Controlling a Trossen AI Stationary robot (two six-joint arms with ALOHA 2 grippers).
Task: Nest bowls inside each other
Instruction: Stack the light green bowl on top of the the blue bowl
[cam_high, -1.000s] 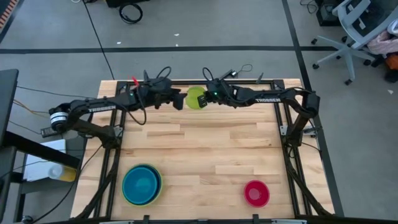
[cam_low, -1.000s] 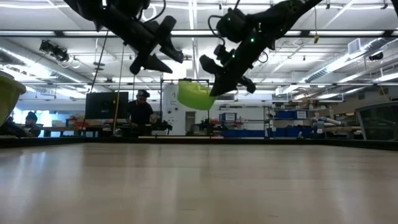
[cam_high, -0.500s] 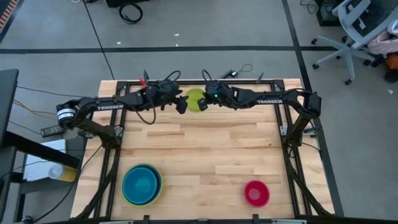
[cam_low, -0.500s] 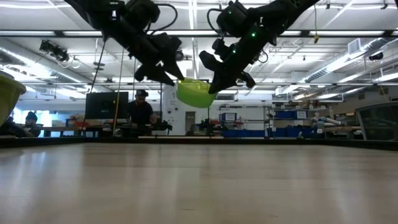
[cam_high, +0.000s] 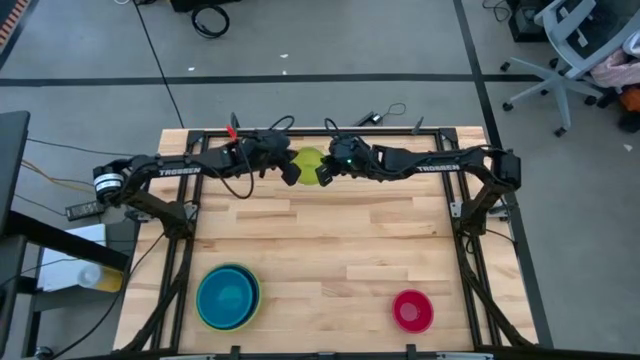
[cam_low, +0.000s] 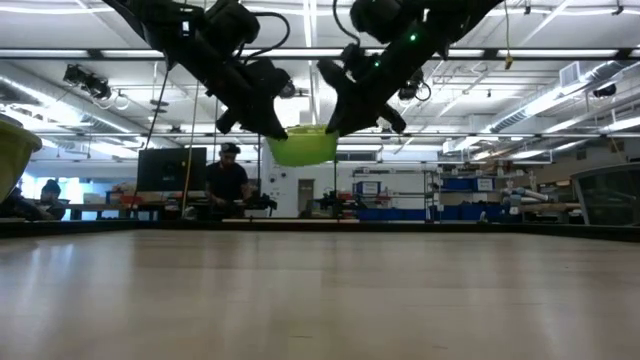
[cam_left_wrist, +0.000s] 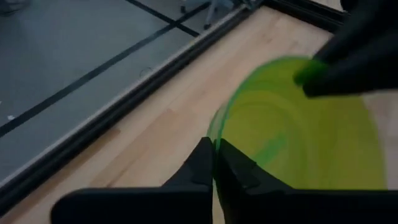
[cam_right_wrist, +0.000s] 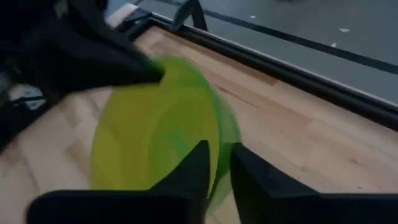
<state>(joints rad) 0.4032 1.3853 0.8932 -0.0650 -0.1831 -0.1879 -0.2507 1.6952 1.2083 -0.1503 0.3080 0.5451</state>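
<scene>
The robot's left gripper will let go of the small green bowl inside the deeper blue bowl (cam_high: 229, 297) on top of the stack.
The small green bowl (cam_high: 310, 163) (cam_low: 302, 145) hangs level, mouth up, high above the far middle of the table, between both grippers. My left gripper (cam_high: 292, 170) (cam_low: 272, 128) (cam_left_wrist: 214, 149) is shut on its left rim. My right gripper (cam_high: 328, 172) (cam_low: 338, 122) (cam_right_wrist: 219, 155) is at the opposite rim with its fingers a little apart, one on each side of the bowl's wall (cam_right_wrist: 217, 134). The light blue bowl (cam_high: 226, 298) sits inside the deeper blue and lime green bowls at the near left. The red-pink bowl (cam_high: 412, 310) stands alone at the near right. My left gripper pinches the bowl's rim (cam_left_wrist: 212, 127) on the side toward the table's left, one finger inside the bowl and one outside. The fingers slant down from the left. The bowl is lifted clear and hangs level. My right gripper straddles the opposite rim (cam_right_wrist: 219, 124); whether its fingers touch the wall, I cannot tell.
The black frame rail (cam_high: 300, 131) runs along the table's far edge just behind the grippers. The wide middle of the wooden table (cam_high: 330, 240) lies bare between the stack and the red-pink bowl. A person (cam_low: 225, 180) sits in the room beyond.
My left gripper has moved toward the bowl and down, rolled, and shut on its left rim. The bowl, first tipped on its side in my right gripper, now hangs level with its mouth up. My right gripper has risen slightly.
</scene>
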